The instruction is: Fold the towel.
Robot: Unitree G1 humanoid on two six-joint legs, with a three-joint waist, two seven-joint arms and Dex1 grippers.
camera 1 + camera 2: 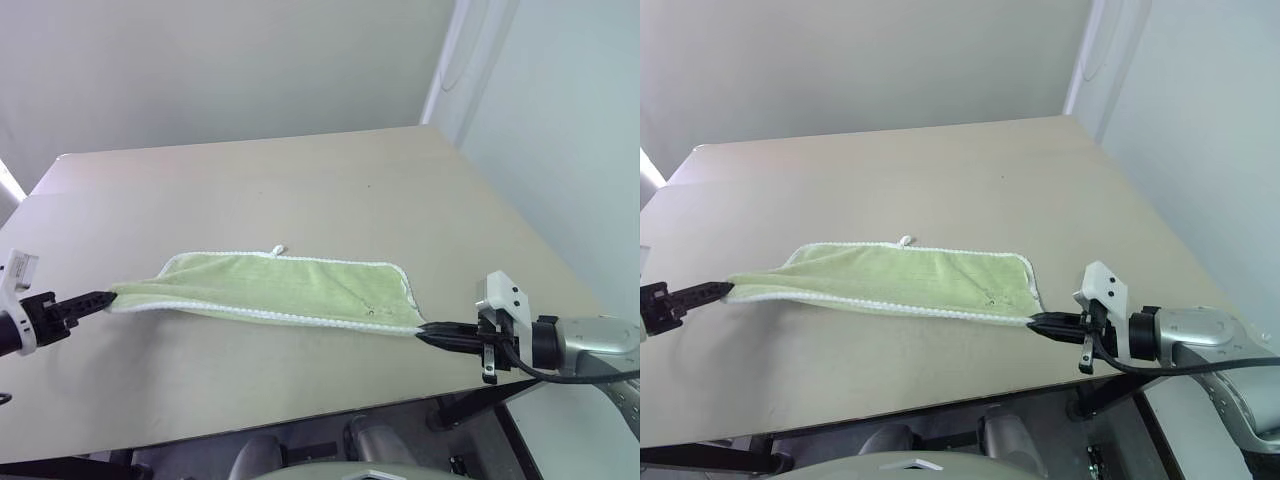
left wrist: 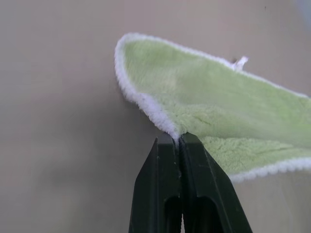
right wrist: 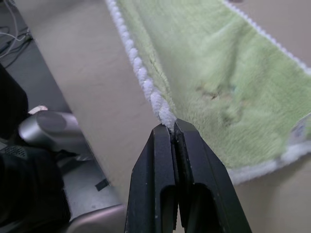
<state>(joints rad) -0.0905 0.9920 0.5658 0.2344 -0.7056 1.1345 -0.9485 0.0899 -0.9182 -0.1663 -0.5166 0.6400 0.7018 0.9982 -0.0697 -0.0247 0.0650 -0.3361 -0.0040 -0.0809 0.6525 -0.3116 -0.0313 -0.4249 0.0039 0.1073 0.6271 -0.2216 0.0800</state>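
Observation:
Next, my left gripper releases the towel's near corner at the far corner of the same towel end (image 1: 165, 247) (image 2: 124, 39).
The light green towel (image 1: 275, 287) with white edging lies not yet folded on the beige table (image 1: 300, 190), its near edge held up off it and stretched between both grippers. Its small white loop (image 1: 279, 249) sticks out at the far edge, and a small dark mark (image 3: 214, 93) sits near the right end. My left gripper (image 1: 103, 297) is shut on the towel's left near corner, seen close up in the left wrist view, where the towel (image 2: 218, 116) rises past the pinching fingers (image 2: 194, 165). My right gripper (image 1: 424, 333) is shut on the right near corner, its fingers (image 3: 160, 160) clamped on the white edging.
The table's near edge (image 1: 250, 425) runs just below the towel and both grippers. Its right edge (image 1: 530, 235) drops off beside a light wall. Bare tabletop stretches behind the towel to the far edge.

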